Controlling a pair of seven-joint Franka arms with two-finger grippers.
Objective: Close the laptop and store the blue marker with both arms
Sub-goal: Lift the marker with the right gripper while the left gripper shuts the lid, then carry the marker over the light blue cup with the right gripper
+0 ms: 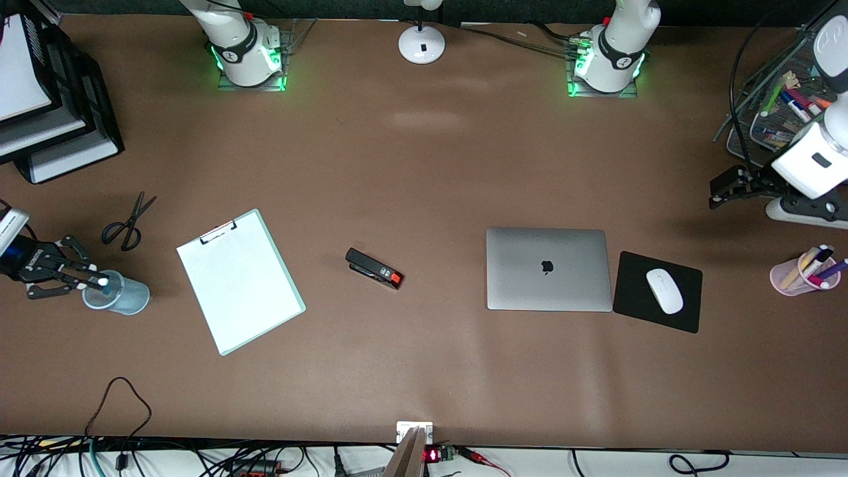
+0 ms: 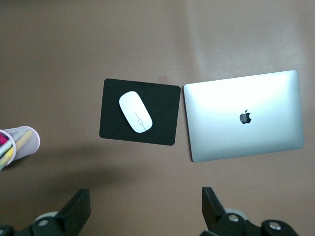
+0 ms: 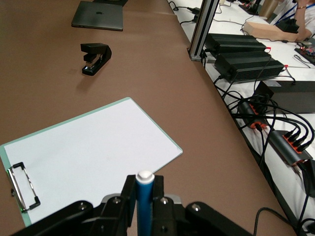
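The blue marker, now over the pale blue cup's rim, will be let go by my right gripper inside the pale blue cup (image 1: 116, 291) near the scissors.
The silver-grey laptop (image 1: 548, 268) lies closed on the table, apple logo up; it also shows in the left wrist view (image 2: 243, 115) and the right wrist view (image 3: 98, 14). My right gripper (image 1: 89, 278) is shut on the blue marker (image 1: 99, 280), over the rim of a pale blue cup (image 1: 119, 296) at the right arm's end of the table. In the right wrist view the marker (image 3: 144, 201) stands between the fingers (image 3: 129, 191), whitish end outward. My left gripper (image 1: 719, 192) hangs open and empty above bare table near the wire tray; its fingers (image 2: 74, 214) are wide apart.
A black mouse pad (image 1: 629, 301) with a white mouse (image 1: 664, 290) lies beside the laptop. A pink cup (image 1: 792, 278) of markers and a wire tray (image 1: 762, 132) stand at the left arm's end. A stapler (image 1: 374, 268), clipboard (image 1: 240, 281), scissors (image 1: 126, 225) and paper trays (image 1: 40, 106) are also there.
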